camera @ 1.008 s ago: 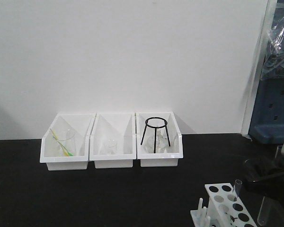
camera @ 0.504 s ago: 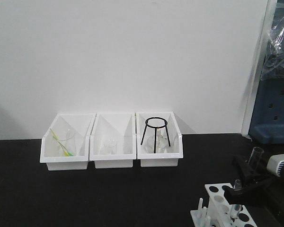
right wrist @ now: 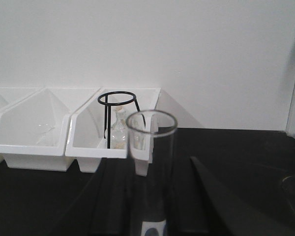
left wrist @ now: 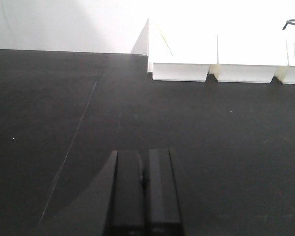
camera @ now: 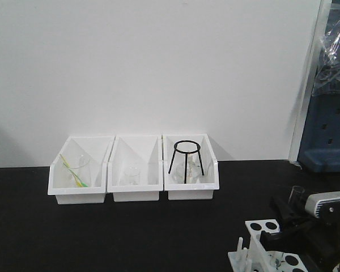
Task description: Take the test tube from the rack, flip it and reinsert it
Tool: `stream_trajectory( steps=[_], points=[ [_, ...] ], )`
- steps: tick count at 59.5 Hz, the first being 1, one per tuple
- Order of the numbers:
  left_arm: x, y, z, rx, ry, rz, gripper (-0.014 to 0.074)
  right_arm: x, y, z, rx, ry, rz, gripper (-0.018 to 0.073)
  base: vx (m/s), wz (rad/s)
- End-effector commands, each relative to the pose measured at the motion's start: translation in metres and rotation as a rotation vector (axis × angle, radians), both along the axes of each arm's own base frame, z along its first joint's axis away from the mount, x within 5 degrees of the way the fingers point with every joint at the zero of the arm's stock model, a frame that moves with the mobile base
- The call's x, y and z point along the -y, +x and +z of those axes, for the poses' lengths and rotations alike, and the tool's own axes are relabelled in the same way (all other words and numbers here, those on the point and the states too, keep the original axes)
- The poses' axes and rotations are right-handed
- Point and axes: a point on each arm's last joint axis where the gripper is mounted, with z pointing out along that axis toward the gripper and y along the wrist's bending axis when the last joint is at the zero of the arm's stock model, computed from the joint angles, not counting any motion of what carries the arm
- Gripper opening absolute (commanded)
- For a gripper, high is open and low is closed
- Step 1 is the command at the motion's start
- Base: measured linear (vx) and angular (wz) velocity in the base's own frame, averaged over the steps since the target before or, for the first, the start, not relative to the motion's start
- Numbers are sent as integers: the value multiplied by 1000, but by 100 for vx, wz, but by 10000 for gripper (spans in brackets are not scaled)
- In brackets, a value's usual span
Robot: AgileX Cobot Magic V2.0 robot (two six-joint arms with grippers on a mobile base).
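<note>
Next, my right gripper lets go of the test tube in a hole (camera: 275, 262) near the pegs of the white test tube rack.
The white test tube rack (camera: 264, 241) stands at the bottom right of the front view, round holes on top and pegs on its left side. My right gripper (camera: 287, 221) is shut on a clear glass test tube (camera: 296, 197), held upright with its open mouth up, right over the rack. In the right wrist view the tube (right wrist: 151, 147) stands between the two black fingers (right wrist: 113, 196), its lower end above a rack hole (right wrist: 154, 229). My left gripper (left wrist: 143, 182) is shut and empty, low over the black table.
Three white open-front bins (camera: 135, 195) stand in a row at the wall. The right one holds a black tripod ring stand (camera: 186, 161), and the others hold glassware. Blue equipment (camera: 328, 136) stands at the far right. The table top (camera: 130, 238) is black.
My right gripper moved the mouth-up tube left and down over the rack. The left gripper's earlier state is not shown.
</note>
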Motion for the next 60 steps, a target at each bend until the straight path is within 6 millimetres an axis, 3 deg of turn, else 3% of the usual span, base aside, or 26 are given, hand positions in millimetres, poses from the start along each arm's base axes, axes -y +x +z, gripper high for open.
stream_trajectory(
  steps=[1,37,60],
  points=[
    [1,0,7,88,-1,-12,-6,-2,4,19,139,20,7,-9,0,0],
    [1,0,7,88,-1,-12,-6,-6,20,-22,31,42,10,-9,0,0],
    [1,0,7,88,-1,-12,-6,-6,23,-31,16,37,9,-9,0,0]
  ],
)
